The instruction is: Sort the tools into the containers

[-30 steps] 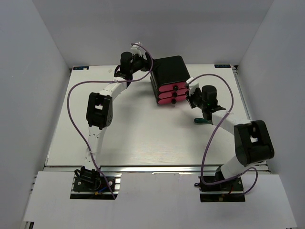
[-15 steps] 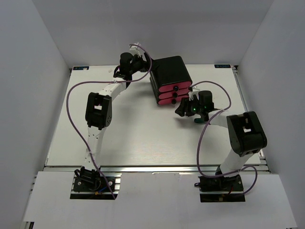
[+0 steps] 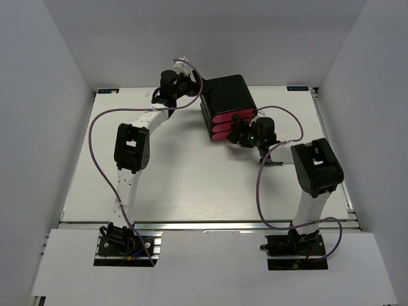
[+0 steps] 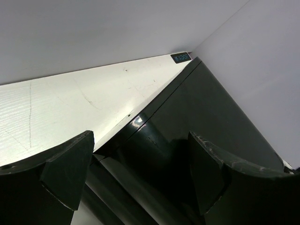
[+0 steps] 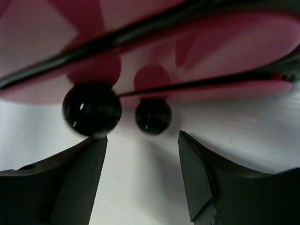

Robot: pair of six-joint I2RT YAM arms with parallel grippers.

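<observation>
Next, I reach in further with my right gripper, because the bottom drawer's knob is just beyond its fingers, and grip that round black knob [image 5: 153, 116] before I pull.
The containers are three stacked pink drawers [image 3: 221, 121] in a black box [image 3: 228, 93] at the back of the table. All three drawers look shut. In the right wrist view the pink drawers [image 5: 220, 51] fill the top, with two round black knobs [image 5: 91, 108] [image 5: 153, 116] close ahead. My right gripper [image 3: 240, 134] [image 5: 140, 138] is open, just in front of those knobs, holding nothing. My left gripper [image 3: 191, 86] [image 4: 140, 154] is open at the box's back left corner, its fingers either side of the rounded black edge [image 4: 159, 145]. A small dark tool end [image 3: 275, 163] pokes out beside my right forearm.
White walls close in the table [image 3: 178, 172] at the back and on both sides. A purple cable [image 3: 102, 159] loops off the left arm, and another hangs by the right arm. The right arm's elbow [image 3: 315, 167] stands over the right half of the table.
My right gripper has opened and swung left, from beside the box's right side to the front of the drawers. The left arm has stayed still.
</observation>
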